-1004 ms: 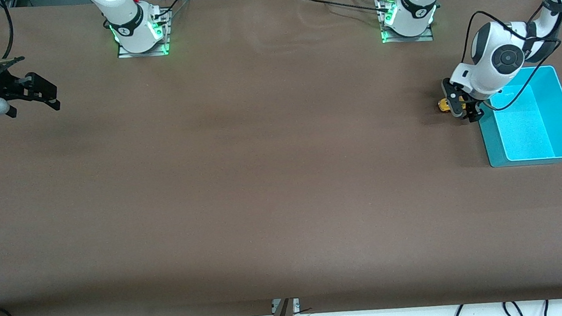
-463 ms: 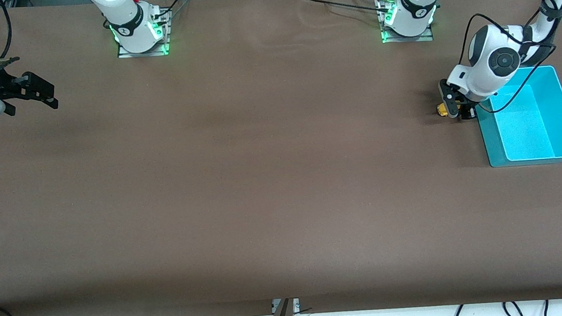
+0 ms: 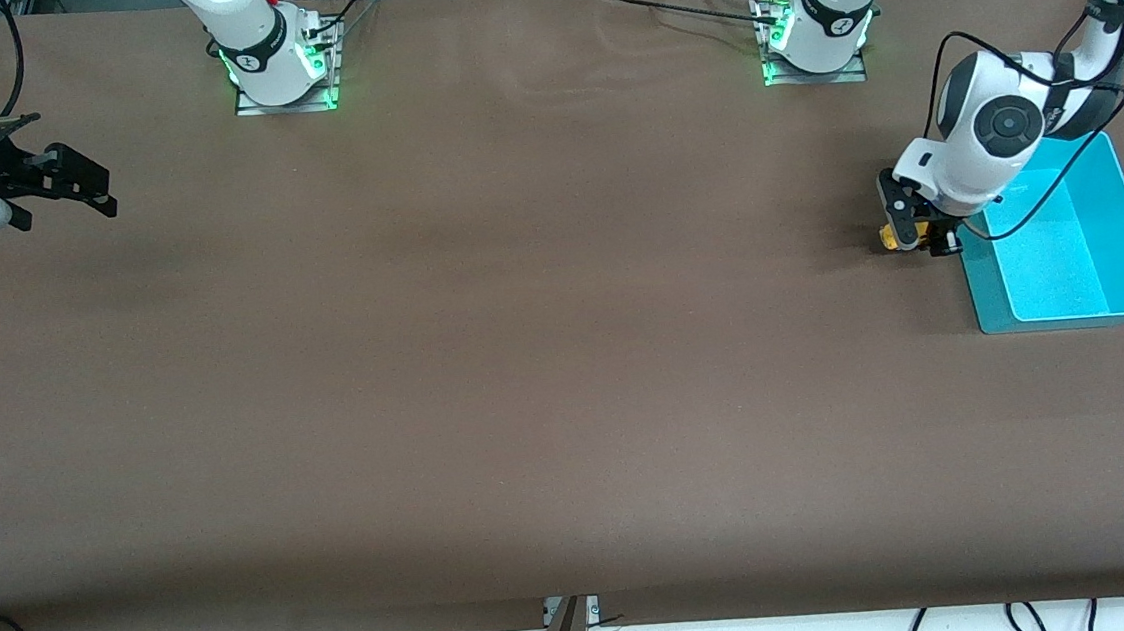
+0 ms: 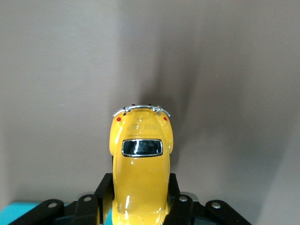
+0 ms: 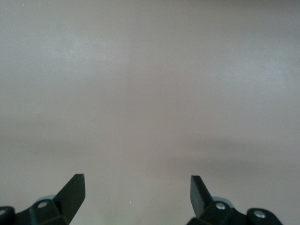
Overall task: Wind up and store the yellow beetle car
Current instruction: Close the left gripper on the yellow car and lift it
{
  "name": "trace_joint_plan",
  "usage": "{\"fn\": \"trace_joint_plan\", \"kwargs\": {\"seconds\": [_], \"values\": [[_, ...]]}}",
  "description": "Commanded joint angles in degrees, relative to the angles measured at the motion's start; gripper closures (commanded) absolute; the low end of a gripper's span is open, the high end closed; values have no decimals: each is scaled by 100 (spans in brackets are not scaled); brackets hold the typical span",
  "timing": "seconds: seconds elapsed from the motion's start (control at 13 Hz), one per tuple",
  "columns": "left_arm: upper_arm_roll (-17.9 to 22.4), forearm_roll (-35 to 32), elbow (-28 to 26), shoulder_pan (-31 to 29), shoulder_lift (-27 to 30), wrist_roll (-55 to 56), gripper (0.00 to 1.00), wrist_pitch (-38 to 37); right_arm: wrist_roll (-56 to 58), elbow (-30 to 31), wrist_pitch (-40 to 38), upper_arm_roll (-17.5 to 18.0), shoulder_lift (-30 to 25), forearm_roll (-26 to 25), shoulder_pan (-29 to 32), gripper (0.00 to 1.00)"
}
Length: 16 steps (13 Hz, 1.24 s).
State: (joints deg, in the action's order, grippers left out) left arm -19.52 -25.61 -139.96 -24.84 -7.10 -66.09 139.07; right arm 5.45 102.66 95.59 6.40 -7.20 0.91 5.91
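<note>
Next, my left gripper releases the yellow beetle car on the blue bin's bottom (image 3: 1022, 225), near the middle of it.
The yellow beetle car (image 3: 889, 238) is a tiny rounded toy beside the blue bin (image 3: 982, 297), at the left arm's end of the table. My left gripper (image 3: 922, 237) is shut on it, a little above the table surface. In the left wrist view the car (image 4: 140, 154) sticks out from between the black fingers (image 4: 104, 187), its chrome bumper pointing away from my left gripper (image 4: 139, 197). I cannot tell whether its wheels touch the table. My right gripper (image 3: 76, 188) waits open and empty over the right arm's end of the table, and the right wrist view shows only bare brown surface before my right gripper (image 5: 138, 187).
The blue bin is open-topped and empty, right beside the left gripper; a corner of it shows in the left wrist view (image 4: 18, 211). The brown table (image 3: 524, 339) stretches wide between the two arms. Cables hang below the table's front edge.
My left gripper has shifted a little nearer to the front camera along the bin's side, with the car between its fingers. The right gripper has barely moved.
</note>
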Motion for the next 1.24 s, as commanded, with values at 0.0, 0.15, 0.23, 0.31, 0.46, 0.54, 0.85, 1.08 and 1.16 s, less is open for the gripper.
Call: {"fn": "trace_joint_plan", "kwargs": {"seconds": [0.0, 0.15, 0.23, 0.31, 0.46, 0.54, 0.85, 1.08, 1.16], "values": [[-341, 363, 1203, -3, 60, -88, 81, -1719, -44, -132, -129, -51, 26, 67, -55, 1], [-289, 373, 1891, -117, -80, -673, 80, -2331, -62, -132, -129, -42, 26, 67, -64, 1], [-280, 373, 2033, -396, -98, -1086, 80, -2428, -62, -132, -129, -42, 26, 67, -64, 1], [-289, 373, 2034, -712, -98, -1455, 80, -2438, -62, -132, -137, -42, 26, 67, -64, 1], [-280, 268, 2034, -1205, -360, -1993, 79, -2281, -62, -123, -137, -34, 17, 67, -64, 1], [-271, 259, 2025, -1529, -545, -2248, 79, -2045, -71, -132, -137, -33, 17, 67, -64, 1], [-280, 91, 1623, -2199, -836, -2654, 77, -1587, -71, -132, -190, -25, 17, 67, -64, 1], [-280, -232, 1217, -2657, -1195, -2698, 76, -270, -79, -132, -190, -25, 17, 67, -64, 1], [-280, -460, 1252, -2814, -1380, -2698, 75, -93, -62, -132, -190, -25, 17, 67, -64, 1]]}}
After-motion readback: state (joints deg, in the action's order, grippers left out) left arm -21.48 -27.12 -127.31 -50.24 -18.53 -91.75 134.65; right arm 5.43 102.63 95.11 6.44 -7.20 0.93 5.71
